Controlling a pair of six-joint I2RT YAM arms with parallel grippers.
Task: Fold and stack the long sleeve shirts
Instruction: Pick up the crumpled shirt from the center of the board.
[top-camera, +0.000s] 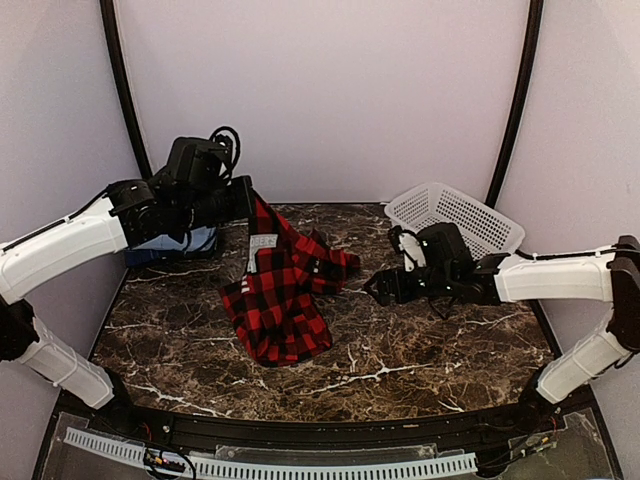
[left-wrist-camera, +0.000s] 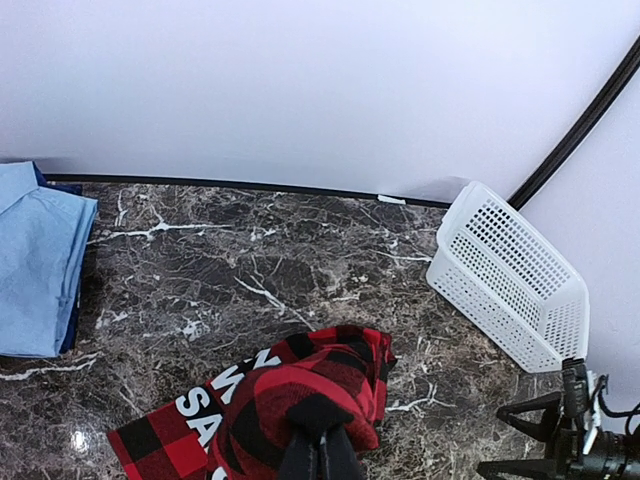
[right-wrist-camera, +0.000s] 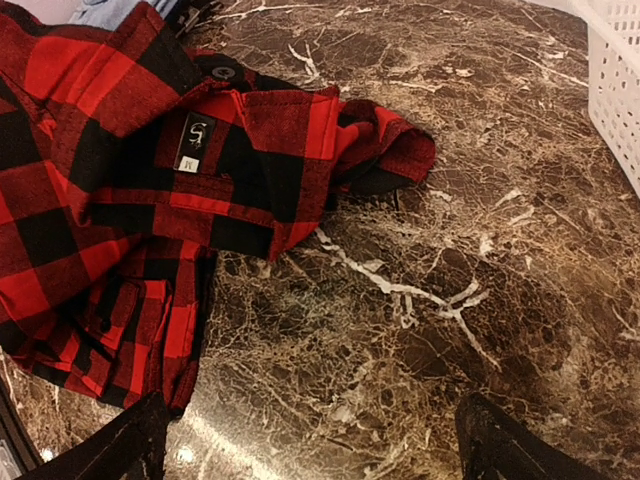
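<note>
The flannel shirt's collar corner (top-camera: 330, 270) (right-wrist-camera: 288, 175) is beside the neck label. My right gripper goes there next and closes, opposite my left gripper's hold.
The red-and-black check flannel shirt (top-camera: 283, 290) hangs from my left gripper (top-camera: 247, 200), which is shut on its upper edge and holds it lifted at the back left; its lower part lies bunched on the marble table. In the left wrist view the cloth (left-wrist-camera: 300, 395) bulges over the closed fingers (left-wrist-camera: 320, 455). A folded light blue shirt (left-wrist-camera: 35, 260) lies on a darker blue one (left-wrist-camera: 70, 320) at the far left. My right gripper (top-camera: 378, 290) is open and empty just right of the flannel shirt (right-wrist-camera: 130, 180), low over the table; its fingertips (right-wrist-camera: 500, 445) frame bare marble.
A white mesh basket (top-camera: 455, 218) lies tilted at the back right, also seen in the left wrist view (left-wrist-camera: 510, 275). Black frame poles (top-camera: 120, 80) rise at both back corners. Dark marble tabletop (top-camera: 420, 350) lies in front.
</note>
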